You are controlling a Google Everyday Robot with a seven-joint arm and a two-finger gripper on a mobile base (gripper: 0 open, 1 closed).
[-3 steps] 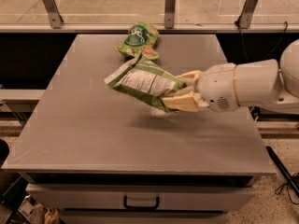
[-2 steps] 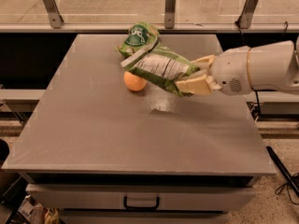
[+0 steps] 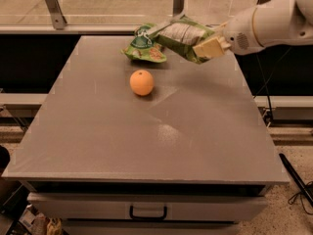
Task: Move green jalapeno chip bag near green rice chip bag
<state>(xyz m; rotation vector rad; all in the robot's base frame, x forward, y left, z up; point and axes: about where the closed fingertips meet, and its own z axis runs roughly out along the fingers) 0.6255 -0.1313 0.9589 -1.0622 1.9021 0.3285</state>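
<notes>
The green jalapeno chip bag, now hanging tilted above the table, will be released near the table's far edge (image 3: pixel 194 52) by my gripper, beside the green rice chip bag.
The green jalapeno chip bag (image 3: pixel 183 35), light green with a white label, hangs tilted above the far part of the table. My gripper (image 3: pixel 209 47) is shut on its right end, coming in from the right. The bag's left end overlaps the green rice chip bag (image 3: pixel 143 48), a smaller darker green bag with a round logo lying flat at the far middle of the table. I cannot tell whether the two bags touch.
An orange (image 3: pixel 142 82) sits on the grey table (image 3: pixel 146 141) just in front of the rice bag. A railing with metal posts (image 3: pixel 54 6) runs behind the table. A drawer with a handle (image 3: pixel 147 212) is under the front edge.
My gripper has carried the jalapeno bag from the table's middle to the far side, over the rice bag. The orange, hidden before, now shows.
</notes>
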